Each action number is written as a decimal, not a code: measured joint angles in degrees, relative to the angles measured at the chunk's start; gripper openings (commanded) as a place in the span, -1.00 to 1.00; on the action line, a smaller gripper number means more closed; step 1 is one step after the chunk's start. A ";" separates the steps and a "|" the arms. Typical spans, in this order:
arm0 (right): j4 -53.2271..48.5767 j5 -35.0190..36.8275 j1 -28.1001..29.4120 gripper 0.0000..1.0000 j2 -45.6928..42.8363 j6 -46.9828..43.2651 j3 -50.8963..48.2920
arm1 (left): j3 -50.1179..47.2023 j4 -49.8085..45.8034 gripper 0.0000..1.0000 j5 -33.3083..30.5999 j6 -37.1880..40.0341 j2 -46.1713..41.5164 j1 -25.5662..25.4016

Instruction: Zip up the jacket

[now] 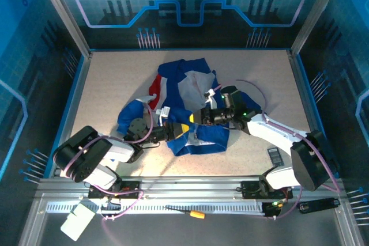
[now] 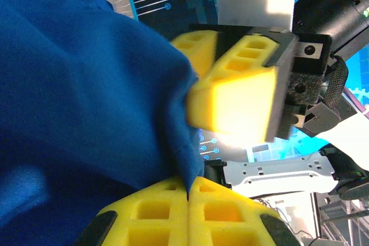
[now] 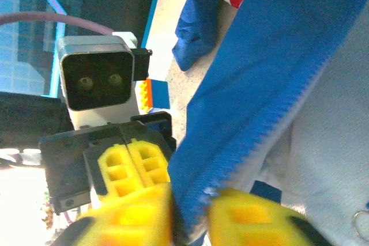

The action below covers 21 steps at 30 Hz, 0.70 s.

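My left gripper needs to open and take the jacket beside the zipper teeth [image 3: 245, 156], since it pinches a thin fold while my right gripper is about to close on the zipper edge.
The jacket [image 1: 184, 84] lies crumpled in the middle of the table, royal blue with a red and white band and white lining. My left gripper [image 1: 183, 131] is at its near hem. In the left wrist view that gripper [image 2: 189, 191] is shut on a thin fold of the blue jacket [image 2: 86, 84], and the right gripper's yellow fingers [image 2: 236, 90] hover close above. My right gripper [image 1: 203, 116] meets the jacket from the right. In the right wrist view it [image 3: 193, 223] has the jacket's [image 3: 277, 56] blue zipper edge [image 3: 288, 102] loose between its parted pads, beside the left gripper's fingers [image 3: 118, 171].
The beige table [image 1: 115, 73] is boxed in by metal posts and blue walls. A small black device [image 1: 274, 155] lies near the right arm's base. A yellow-handled tool [image 1: 196, 214] rests on the front rail, and a white card [image 1: 78, 220] sits at the front left.
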 measured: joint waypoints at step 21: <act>6.71 0.02 0.76 -1.00 -0.59 4.20 -0.66 | 4.07 -0.04 -0.53 2.89 -0.37 1.75 0.04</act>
